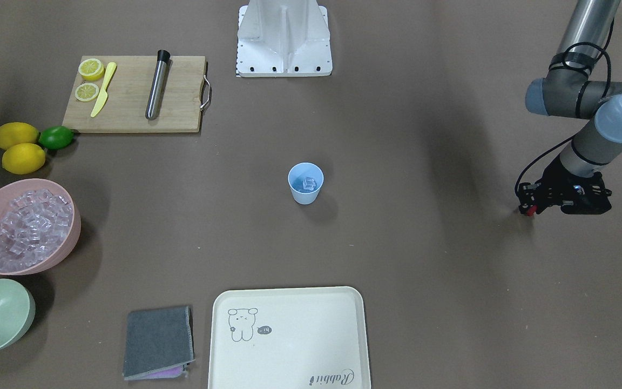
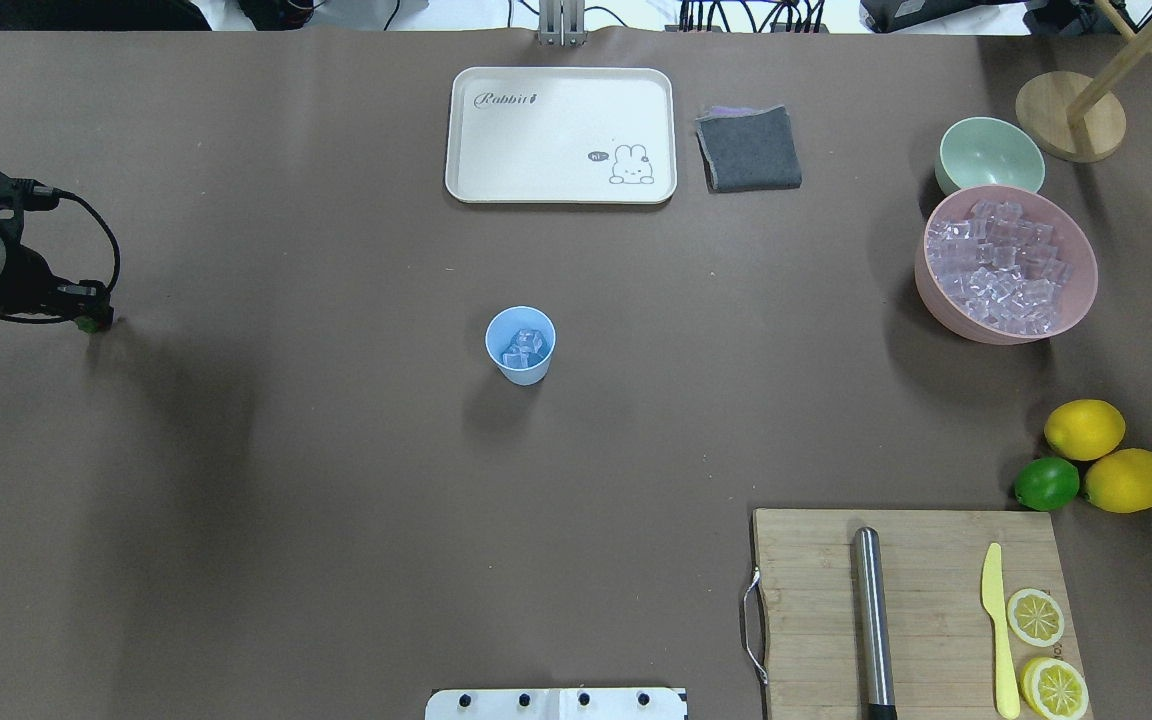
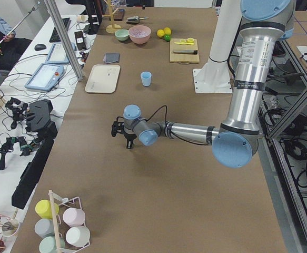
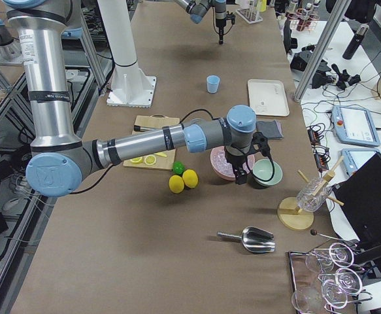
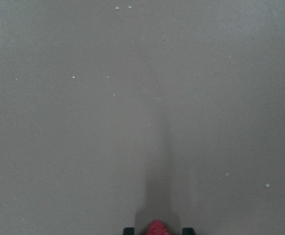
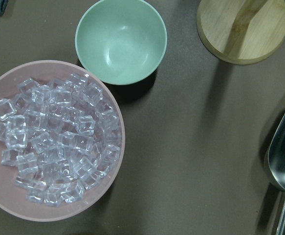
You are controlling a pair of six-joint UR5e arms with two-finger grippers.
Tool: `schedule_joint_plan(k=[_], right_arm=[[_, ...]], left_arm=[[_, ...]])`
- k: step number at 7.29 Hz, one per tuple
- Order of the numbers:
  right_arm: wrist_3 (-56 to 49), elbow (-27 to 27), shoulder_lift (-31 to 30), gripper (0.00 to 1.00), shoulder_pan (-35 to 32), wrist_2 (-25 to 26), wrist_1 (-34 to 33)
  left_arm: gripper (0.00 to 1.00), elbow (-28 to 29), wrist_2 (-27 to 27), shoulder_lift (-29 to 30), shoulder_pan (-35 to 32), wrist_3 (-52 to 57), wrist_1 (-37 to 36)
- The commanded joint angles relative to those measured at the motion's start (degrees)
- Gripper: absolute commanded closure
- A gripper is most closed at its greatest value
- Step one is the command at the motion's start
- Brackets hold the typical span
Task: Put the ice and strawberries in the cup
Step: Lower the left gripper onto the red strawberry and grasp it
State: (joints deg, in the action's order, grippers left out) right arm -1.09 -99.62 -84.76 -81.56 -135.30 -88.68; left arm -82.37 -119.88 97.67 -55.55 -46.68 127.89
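Next, I release the strawberry from my left gripper inside the light blue cup [image 1: 298,182], beside the clear ice cubes. The strawberry is low over bare table now.
The light blue cup [image 1: 305,185] stands upright mid-table and holds a few clear ice cubes [image 2: 524,346]. A pink bowl [image 2: 936,300] piled with ice [image 6: 54,142] sits far to the robot's right. My left gripper [image 1: 527,209] is low over bare table far left of the cup, shut on the small red strawberry [image 1: 529,211], whose red tip shows between the fingers in the left wrist view [image 5: 157,228]. My right gripper [image 4: 241,178] shows only in the exterior right view, above the pink and green bowls; I cannot tell if it is open or shut.
A pale green bowl [image 2: 989,152] stands behind the pink bowl. Two lemons [image 2: 1084,428] and a lime [image 2: 1046,483] lie by a cutting board [image 2: 806,600] bearing a steel muddler, yellow knife and lemon slices. A cream tray [image 2: 466,130], grey cloth [image 2: 748,148], metal scoop [image 6: 284,161] and wooden stand [image 2: 1069,115] sit around.
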Motion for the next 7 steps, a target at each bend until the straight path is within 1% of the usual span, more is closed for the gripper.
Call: schedule_joint_plan(k=[1, 2, 3, 4, 5, 6, 7], right_arm=[[0.0, 0.2, 0.5, 0.01, 0.1, 0.0, 0.0], [0.0, 0.0, 0.5, 0.01, 0.0, 0.0, 0.0], [0.0, -0.1, 0.5, 0.01, 0.0, 0.0, 0.0], [0.1, -0.1, 0.5, 0.01, 0.0, -0.1, 0.0], [0.1, 0.0, 0.5, 0.01, 0.1, -0.1, 0.0], [0.1, 0.0, 0.9, 0.01, 0.1, -0.1, -0.1], [0.1, 0.0, 1.1, 0.01, 0.1, -0.2, -0.1]], left_arm=[[1.00, -0.8, -0.3, 0.3, -0.1, -0.4, -0.2], [1.00, -3.6, -0.8, 0.3, -1.0, -0.4, -2.8], [1.00, -8.5, -2.5, 3.8, -2.5, -0.4, -13.8], [1.00, -12.8, -2.5, 11.7, -2.7, -0.3, -29.1], [1.00, -14.6, -2.3, 20.3, -2.7, -0.9, -42.2], [1.00, -16.9, -2.6, 25.5, -1.8, -5.2, -48.5], [1.00, -16.9, -2.5, 28.7, 1.0, -10.1, -48.5]])
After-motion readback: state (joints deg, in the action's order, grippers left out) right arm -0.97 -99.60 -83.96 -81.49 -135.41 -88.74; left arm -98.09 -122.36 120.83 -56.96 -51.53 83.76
